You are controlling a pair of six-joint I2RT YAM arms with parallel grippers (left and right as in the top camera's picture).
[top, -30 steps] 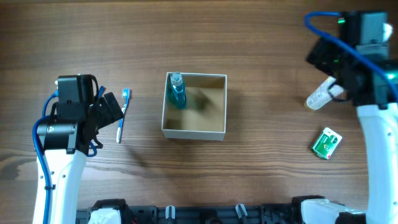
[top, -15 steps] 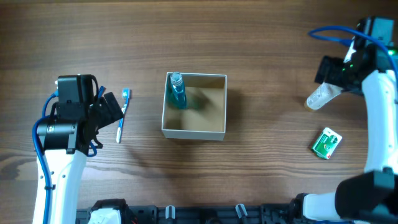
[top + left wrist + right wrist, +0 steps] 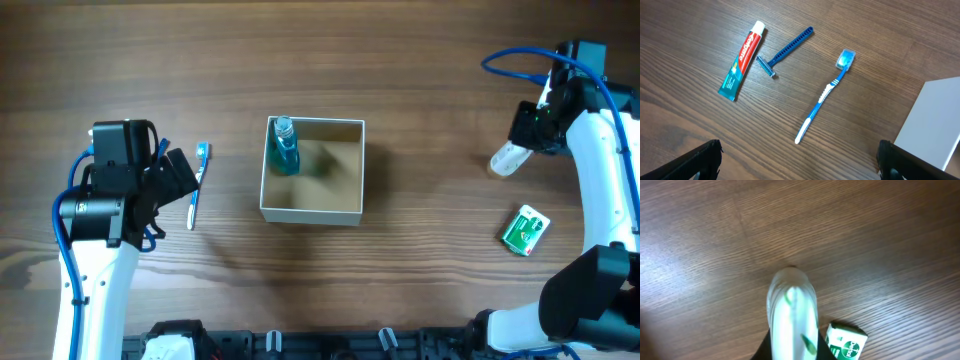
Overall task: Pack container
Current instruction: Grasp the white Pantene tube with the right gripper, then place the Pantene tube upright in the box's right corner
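Next, I release the white bottle with my right gripper in the container's empty back corner (image 3: 341, 152), across from the teal bottle.
The container (image 3: 348, 212), a white-walled square box with a tan inside, stands mid-table with a teal bottle (image 3: 284, 150) upright in its back left corner. My right gripper (image 3: 523, 143) at the far right is shut on a white bottle with green leaves (image 3: 505, 159), which fills the right wrist view (image 3: 792, 311) between the dark fingers (image 3: 826, 352). To the left of the container, my left gripper (image 3: 176, 178) is open beside a blue toothbrush (image 3: 196, 186). In the left wrist view the toothbrush (image 3: 824, 95) lies ahead of the wide-apart fingertips (image 3: 705, 159).
A red, white and teal toothpaste tube (image 3: 742, 60) and a blue razor (image 3: 785, 51) lie beyond the toothbrush; the left arm hides them from overhead. A green soap box (image 3: 525, 230) lies on the table near the held bottle. The container's white wall (image 3: 935, 125) is at the left wrist view's right edge.
My right gripper has closed on the white bottle, and the right arm has shifted its pose around it. The left arm, toothbrush and container have not moved.
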